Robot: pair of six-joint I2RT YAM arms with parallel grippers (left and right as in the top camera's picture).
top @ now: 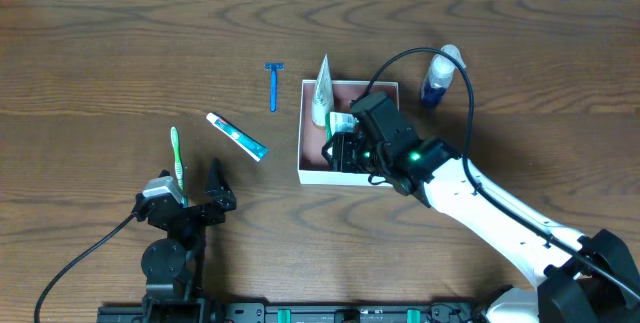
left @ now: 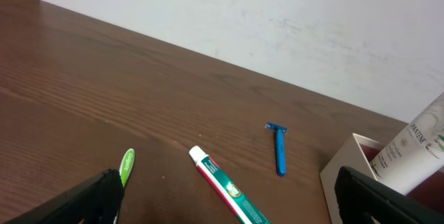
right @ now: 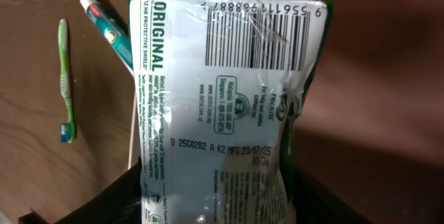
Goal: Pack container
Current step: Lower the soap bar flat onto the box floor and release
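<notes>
Next, I release the packet from my right gripper inside the container (top: 317, 150), between the white tube and the container's near side.
The container (top: 384, 87), a square box with white walls and a pinkish inside, sits right of the table's middle. A white tube (top: 321, 88) leans in its far left corner. My right gripper (top: 348, 148) hangs over the container's near side, shut on a white and green packet (top: 343, 123). The packet fills the right wrist view (right: 222, 92) between the fingers (right: 218, 196), with the container's inside (right: 374, 78) behind it. My left gripper (top: 195, 198) is open and empty at the near left. In the left wrist view its fingers (left: 227, 191) frame the toothpaste.
A toothpaste tube (top: 237, 135), a blue razor (top: 273, 85) and a green toothbrush (top: 177, 158) lie on the wooden table left of the container. A blue bottle (top: 440, 75) lies past its right corner. The right arm's cable arches over the container.
</notes>
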